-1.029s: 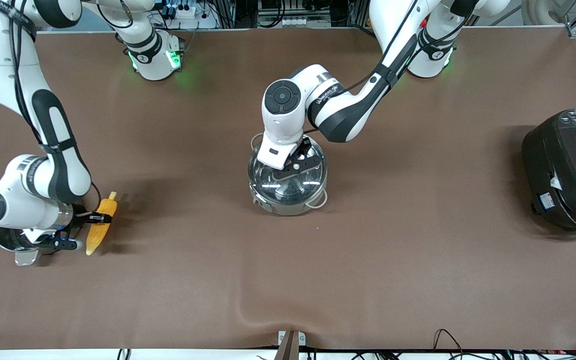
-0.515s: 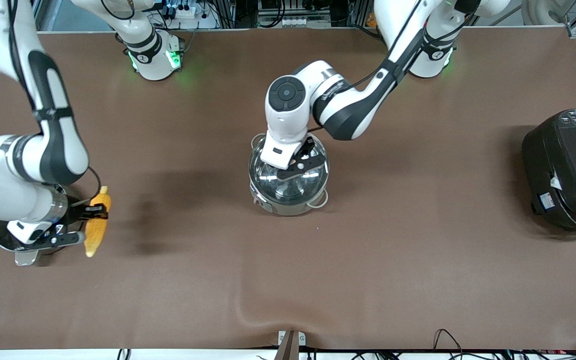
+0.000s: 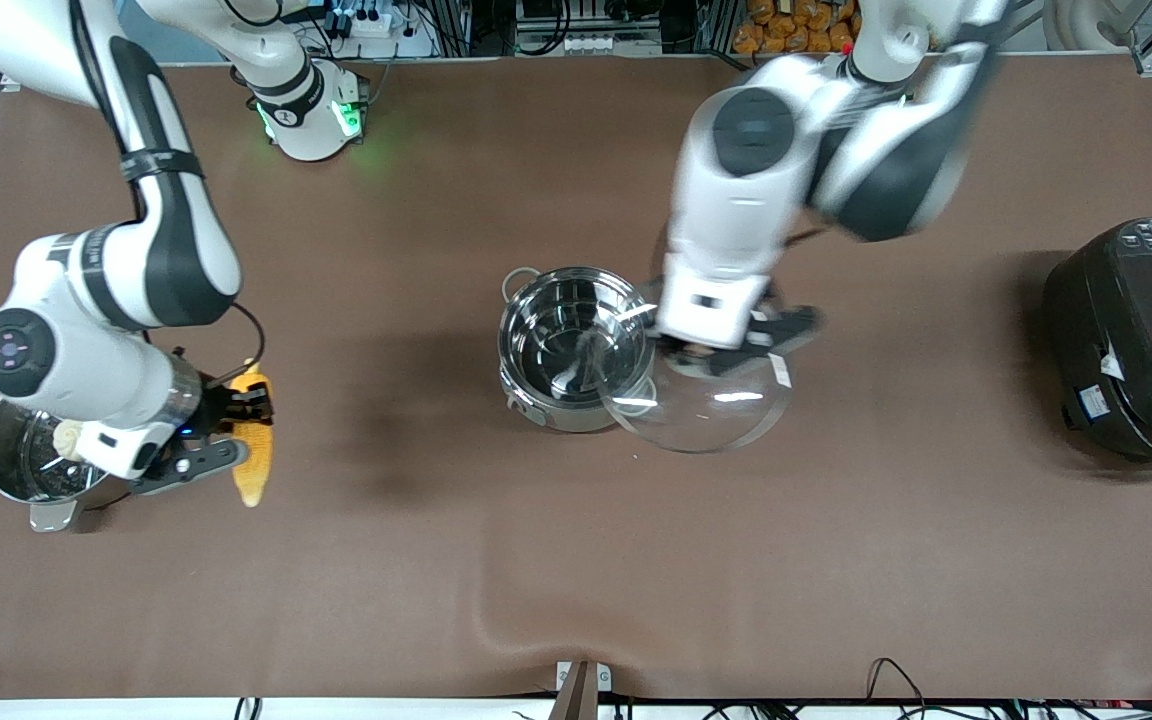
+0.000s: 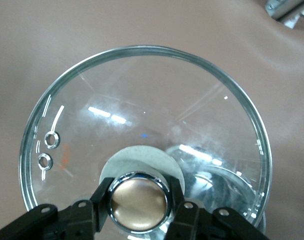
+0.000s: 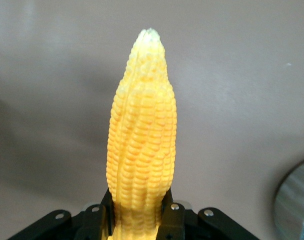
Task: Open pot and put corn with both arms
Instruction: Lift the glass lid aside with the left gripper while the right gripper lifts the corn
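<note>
Next, my right gripper should let go of the yellow corn from above, so that it drops into the open steel pot (image 3: 579, 356).
The steel pot (image 3: 570, 345) stands open at the table's middle, its smooth inner bottom showing. My left gripper (image 3: 726, 352) is shut on the coppery knob (image 4: 138, 202) of the clear glass lid (image 3: 701, 400), holding it in the air beside the pot toward the left arm's end, overlapping the pot's rim. The lid fills the left wrist view (image 4: 141, 115). My right gripper (image 3: 226, 430) is shut on the yellow corn (image 3: 253, 450) and holds it above the table near the right arm's end. In the right wrist view the corn (image 5: 141, 145) points away from the fingers (image 5: 174, 217).
A steel pot with a steamer insert (image 3: 21, 465) and a white bun (image 3: 66, 437) stands beside my right gripper at the right arm's end. A big black rice cooker (image 3: 1136, 340) stands at the left arm's end. A brown mat (image 3: 576, 560) covers the table.
My left gripper has lifted the lid off the pot and moved it toward the left arm's end. My right gripper has raised the corn and carried it a little toward the pot.
</note>
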You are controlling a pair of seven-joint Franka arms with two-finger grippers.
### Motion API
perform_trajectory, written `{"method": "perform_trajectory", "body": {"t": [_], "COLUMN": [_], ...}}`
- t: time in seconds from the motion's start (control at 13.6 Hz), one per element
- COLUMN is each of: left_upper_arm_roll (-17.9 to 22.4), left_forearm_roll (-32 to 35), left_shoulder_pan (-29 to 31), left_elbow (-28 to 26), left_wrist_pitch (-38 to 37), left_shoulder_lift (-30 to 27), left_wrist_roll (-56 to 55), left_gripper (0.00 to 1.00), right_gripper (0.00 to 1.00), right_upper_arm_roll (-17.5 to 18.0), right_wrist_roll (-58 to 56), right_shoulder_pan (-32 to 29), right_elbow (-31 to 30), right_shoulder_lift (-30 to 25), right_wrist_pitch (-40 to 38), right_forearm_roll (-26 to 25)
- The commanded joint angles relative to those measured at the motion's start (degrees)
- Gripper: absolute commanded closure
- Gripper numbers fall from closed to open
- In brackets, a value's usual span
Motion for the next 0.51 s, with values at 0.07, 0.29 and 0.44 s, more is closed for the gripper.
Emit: {"method": "perform_trajectory", "body": {"t": [0.07,0.29,0.44], "left_upper_arm_roll": [-0.8,-0.6,-0.7], "left_forearm_roll": [-5.1,-4.0,-4.8], "left_shoulder_pan": [9.0,14.7,20.3], "left_elbow": [-1.8,-3.8,-4.1], "left_wrist_pitch": [-10.1,-10.5,-10.0], "left_shoulder_lift": [-4.0,-3.5,-2.8], "left_wrist_roll": [12.5,19.2,24.6], "left_gripper": [1.0,1.0,1.0], "right_gripper": [1.0,1.0,1.0], "right_upper_arm_roll": [-0.3,-0.3,-0.3], "right_wrist_roll": [0.3,0.4,0.5], "right_shoulder_pan": [1.0,3.6,7.2], "right_elbow": [1.7,1.8,3.7], "right_shoulder_lift": [1.0,1.2,2.0], "right_wrist_pitch": [-0.5,-0.6,-0.6], "right_forearm_roll": [0.4,4.8,6.8]}}
